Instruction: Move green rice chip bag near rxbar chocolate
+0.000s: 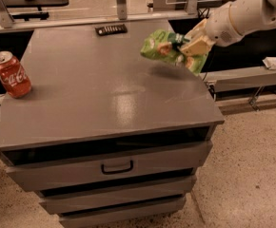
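The robot's gripper needs to release the green rice chip bag at the cabinet top's far edge (151, 25), next to the rxbar chocolate.
The green rice chip bag (165, 48) is a crinkly light-green pouch held in the air above the right side of the grey cabinet top (90, 84). My gripper (188, 45) comes in from the right on a white arm and is shut on the bag's right part. The rxbar chocolate (111, 30) is a small flat dark wrapper lying at the far edge of the top, to the left of and beyond the bag. The bag casts a shadow on the top below it.
A red cola can (10, 74) stands near the left edge of the top. The cabinet has drawers with a handle (116, 167) at the front. Shelving and metal posts stand behind, a low ledge (252, 77) to the right.
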You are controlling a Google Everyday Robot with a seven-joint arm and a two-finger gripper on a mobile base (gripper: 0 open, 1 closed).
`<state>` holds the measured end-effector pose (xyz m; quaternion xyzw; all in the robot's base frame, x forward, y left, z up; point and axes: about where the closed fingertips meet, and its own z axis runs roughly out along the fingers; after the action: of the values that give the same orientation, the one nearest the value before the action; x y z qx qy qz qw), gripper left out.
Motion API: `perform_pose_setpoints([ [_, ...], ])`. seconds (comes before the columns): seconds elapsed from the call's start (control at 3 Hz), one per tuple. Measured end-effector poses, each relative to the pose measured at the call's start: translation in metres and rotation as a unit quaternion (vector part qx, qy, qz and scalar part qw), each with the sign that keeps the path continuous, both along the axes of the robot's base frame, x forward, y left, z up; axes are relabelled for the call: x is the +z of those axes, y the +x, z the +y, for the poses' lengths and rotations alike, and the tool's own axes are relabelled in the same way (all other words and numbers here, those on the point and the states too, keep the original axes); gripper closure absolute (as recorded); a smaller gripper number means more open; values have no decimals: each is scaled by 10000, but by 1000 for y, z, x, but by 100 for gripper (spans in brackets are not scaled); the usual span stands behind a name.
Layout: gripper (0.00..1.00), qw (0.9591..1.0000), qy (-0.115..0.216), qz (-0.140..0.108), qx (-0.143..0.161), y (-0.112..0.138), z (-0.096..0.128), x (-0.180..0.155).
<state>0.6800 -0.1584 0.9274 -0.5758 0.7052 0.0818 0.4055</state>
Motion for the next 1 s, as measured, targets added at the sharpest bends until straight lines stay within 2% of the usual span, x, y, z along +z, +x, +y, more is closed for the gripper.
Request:
perform_pose_setpoints([
  [0.33, 100, 9990, 27, -310, -306, 62, -15, 0],
  [0.67, 100, 9978, 57, -435, -502, 117, -15, -12],
  [1.0, 100, 9941, 220, -698, -804, 161, -13, -6],
])
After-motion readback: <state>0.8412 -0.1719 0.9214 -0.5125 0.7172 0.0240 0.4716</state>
